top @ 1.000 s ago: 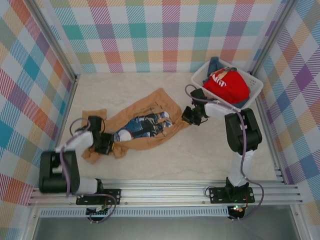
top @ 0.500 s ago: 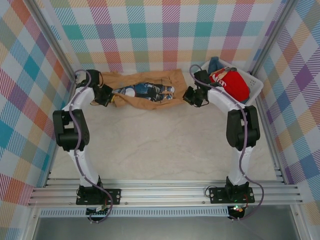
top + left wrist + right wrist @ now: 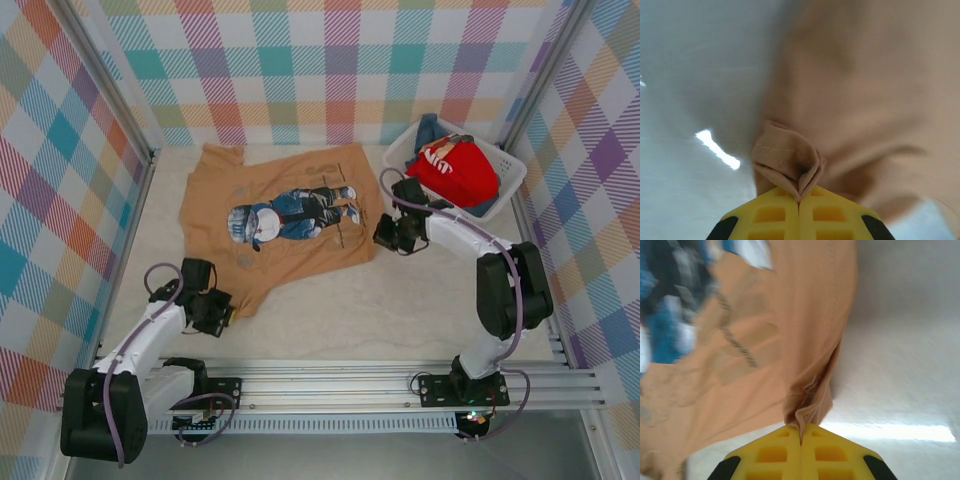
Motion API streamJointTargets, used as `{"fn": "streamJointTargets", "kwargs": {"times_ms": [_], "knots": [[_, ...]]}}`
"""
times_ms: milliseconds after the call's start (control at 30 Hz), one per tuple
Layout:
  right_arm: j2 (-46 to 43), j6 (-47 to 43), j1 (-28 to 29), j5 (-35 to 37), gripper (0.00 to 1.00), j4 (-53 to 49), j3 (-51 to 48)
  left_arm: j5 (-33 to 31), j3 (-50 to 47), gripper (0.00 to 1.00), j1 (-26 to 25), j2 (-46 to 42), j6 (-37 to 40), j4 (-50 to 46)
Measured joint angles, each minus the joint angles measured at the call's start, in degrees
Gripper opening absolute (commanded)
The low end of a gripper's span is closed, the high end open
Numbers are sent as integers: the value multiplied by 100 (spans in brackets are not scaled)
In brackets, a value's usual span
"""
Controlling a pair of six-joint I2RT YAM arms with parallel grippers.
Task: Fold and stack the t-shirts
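The robot's left gripper needs to release the tan t-shirt's near corner, now pinched in its yellow fingers, on the pale tabletop [image 3: 233, 335] just short of the near rail.
The tan orange-brown t-shirt [image 3: 285, 215] lies spread out in the table's back half, its blue-denim cartoon figure print [image 3: 290, 212] facing up. My left gripper [image 3: 226, 312] is shut on the shirt's near left corner, a pinched fold of tan cloth [image 3: 787, 162] bunching above its yellow fingers [image 3: 770, 215]. At the shirt's right edge my right gripper [image 3: 380, 234] is shut on the cloth [image 3: 810, 390] too. The red t-shirt [image 3: 455, 172] with white lettering sits heaped in the basket, with a bit of the blue t-shirt [image 3: 430, 128] behind it.
The white lattice basket [image 3: 508, 182] stands at the back right against the checkered wall. Metal frame posts run up both sides, and a rail crosses the near edge. Bare pale tabletop [image 3: 400, 310] lies in front of the shirt.
Both grippers have drawn the tan shirt from a narrow bunch at the back wall toward the front, and it now lies spread flat. The left arm swung to the near left.
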Motion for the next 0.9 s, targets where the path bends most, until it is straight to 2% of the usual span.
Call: {"fn": "streamJointTargets", "kwargs": {"times_ms": [267,433,567,900], "knots": [[-7,-129,-4,601,0,-173,-660,-48,-63,0,-280,-376,-310,203],[-136,-192,-4,887,0,-236,-748,-247,-9,0,-595,-774,-599,-136],[-389,-299,-4,999,0,-308,-752,-354,90,0,-636,-1051,-828,-396],[-671,-693,-162,1231,0,-723,-299,-481,1255,0,-671,-1023,-920,-966]]}}
